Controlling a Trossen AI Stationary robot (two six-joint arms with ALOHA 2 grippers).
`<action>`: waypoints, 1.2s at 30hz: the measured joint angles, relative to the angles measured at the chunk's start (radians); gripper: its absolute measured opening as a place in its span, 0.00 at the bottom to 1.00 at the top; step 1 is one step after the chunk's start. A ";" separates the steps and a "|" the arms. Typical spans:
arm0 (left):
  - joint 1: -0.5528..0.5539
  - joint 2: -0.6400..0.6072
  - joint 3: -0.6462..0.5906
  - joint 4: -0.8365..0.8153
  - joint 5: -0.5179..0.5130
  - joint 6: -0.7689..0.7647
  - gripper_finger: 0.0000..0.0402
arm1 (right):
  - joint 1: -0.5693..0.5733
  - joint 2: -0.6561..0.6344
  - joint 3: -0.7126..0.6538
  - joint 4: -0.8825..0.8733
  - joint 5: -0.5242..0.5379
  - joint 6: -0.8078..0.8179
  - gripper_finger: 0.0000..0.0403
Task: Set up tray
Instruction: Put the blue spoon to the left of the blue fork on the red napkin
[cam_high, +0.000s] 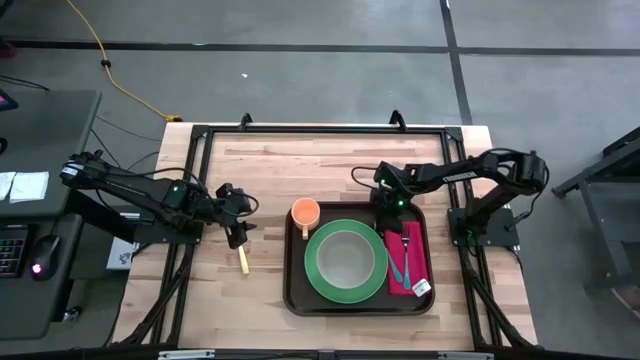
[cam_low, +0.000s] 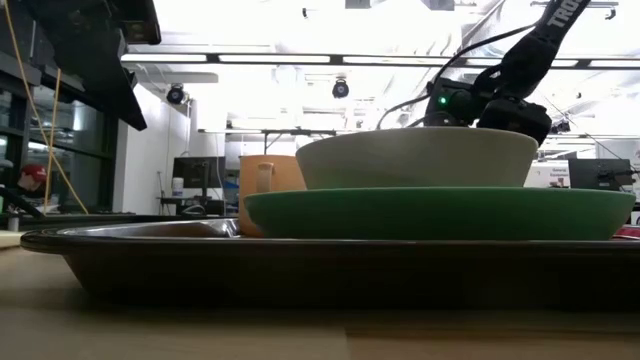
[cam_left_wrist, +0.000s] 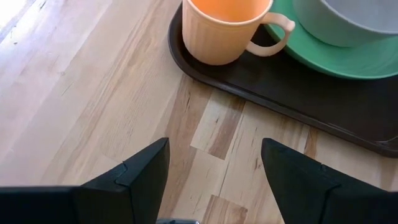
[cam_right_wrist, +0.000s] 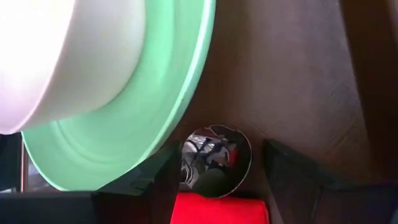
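The spoon's bowl sticks out off the red napkin next to the green plate, so next my right gripper pinches the bowl and swings it over the napkin's far end (cam_high: 414, 230).
The dark-brown tray (cam_high: 298, 296) lies on the wooden table, right of centre. On it stand a green plate (cam_high: 318, 272) carrying a pale bowl (cam_high: 346, 258), an orange cup (cam_high: 305, 212) at its far left corner, and a red napkin (cam_high: 420, 270) with teal-handled cutlery (cam_high: 398, 262) along its right side. My right gripper (cam_high: 386, 212) hangs open over the tray's far right part. In its wrist view its fingers stand either side of a shiny spoon bowl (cam_right_wrist: 214, 158) just beyond the napkin (cam_right_wrist: 217, 210). My left gripper (cam_high: 237, 228) is open over bare table, left of the tray (cam_left_wrist: 292, 99).
A pale yellow stick-like piece (cam_high: 242, 261) lies on the table just nearer than my left gripper. A black frame (cam_high: 320, 129) runs round the table's far edge. Bare wood lies left of the tray and along the far side.
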 joint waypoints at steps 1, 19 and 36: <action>0.000 0.000 0.000 0.000 0.000 -0.001 0.70 | 0.002 0.003 0.000 0.004 0.000 0.000 0.50; 0.000 0.000 0.000 0.000 0.000 -0.001 0.70 | 0.007 0.009 0.000 0.012 0.048 -0.002 0.15; 0.000 0.000 0.000 -0.005 0.000 0.003 0.70 | 0.006 0.009 0.000 0.009 0.058 0.074 0.01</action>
